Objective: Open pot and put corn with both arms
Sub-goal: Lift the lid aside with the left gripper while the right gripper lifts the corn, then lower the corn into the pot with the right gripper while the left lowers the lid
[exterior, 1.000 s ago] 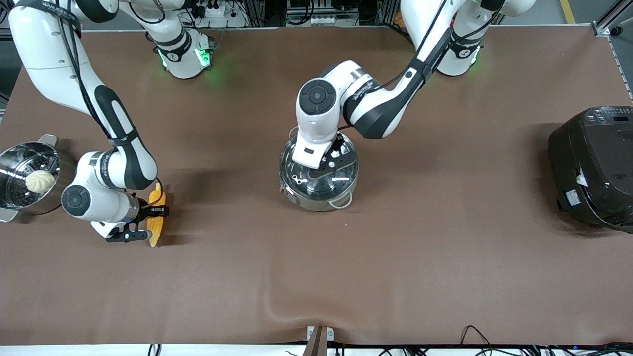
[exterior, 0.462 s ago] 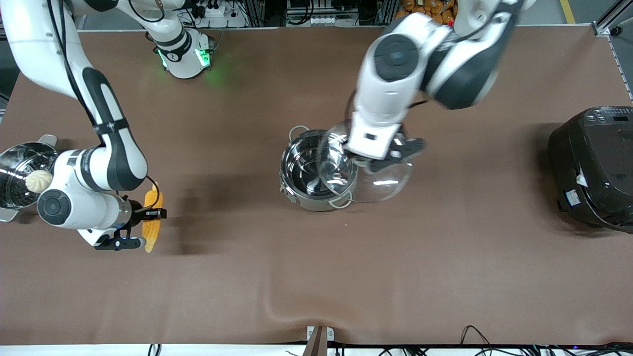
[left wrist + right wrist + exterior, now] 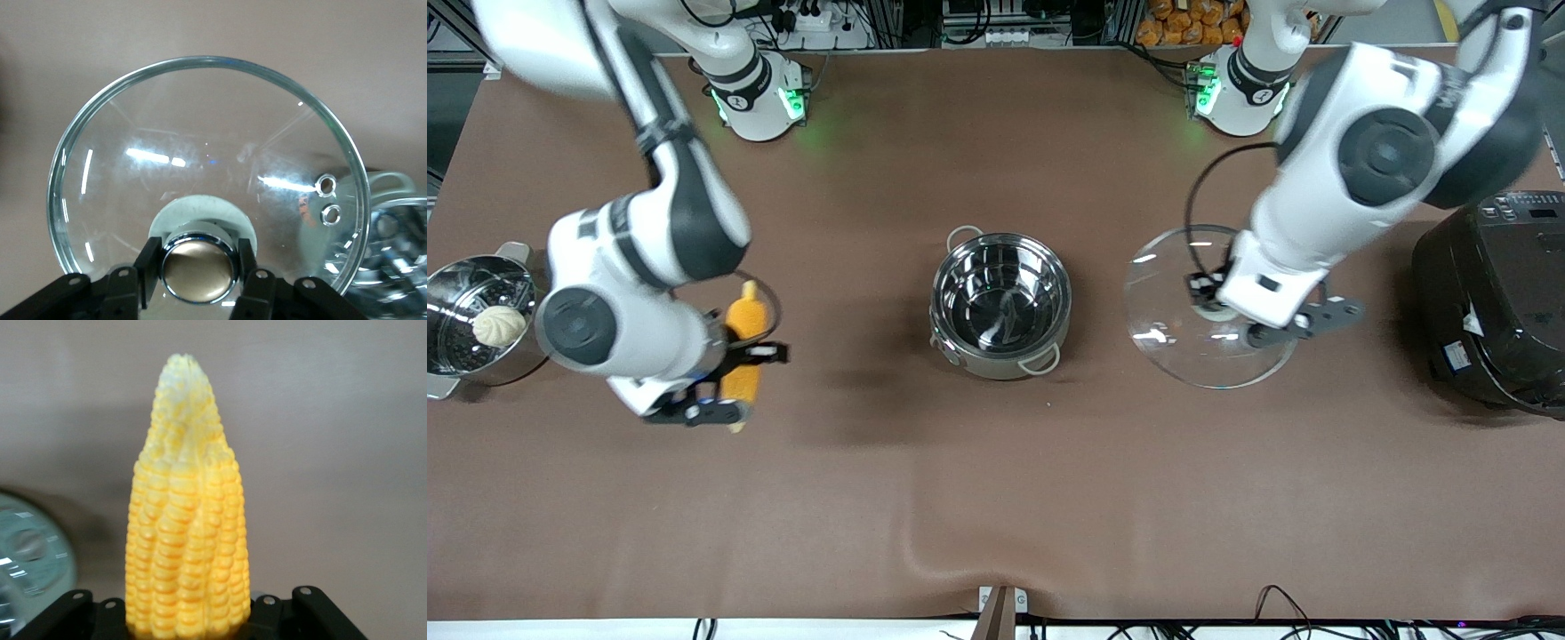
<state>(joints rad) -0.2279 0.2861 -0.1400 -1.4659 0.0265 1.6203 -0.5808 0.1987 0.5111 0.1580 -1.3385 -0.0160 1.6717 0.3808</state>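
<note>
My left gripper should release the glass lid on the table [image 3: 1246, 330] between the pot and the rice cooker.
The steel pot [image 3: 996, 364] stands open and empty at the table's middle. My left gripper [image 3: 1221, 309] is shut on the tan knob [image 3: 198, 267] of the clear glass lid [image 3: 1165, 293]. It holds the lid in the air over the table between the pot and the rice cooker. The left wrist view shows the lid's glass [image 3: 200, 147] and part of the pot [image 3: 393, 247]. My right gripper [image 3: 738, 382] is shut on the yellow-orange corn [image 3: 747, 320]. It holds the corn above the table between the steamer pot and the pot. The corn [image 3: 187, 520] fills the right wrist view, tip pointing away.
A steel steamer pot [image 3: 445, 293] with a white bun [image 3: 498, 325] stands at the right arm's end of the table. A large black rice cooker [image 3: 1494, 302] stands at the left arm's end. The table cloth has a ridge near the front edge [image 3: 925, 560].
My left gripper lifted the lid off the pot and carried it toward the rice cooker. My right gripper raised the corn off the table and moved it toward the pot.
</note>
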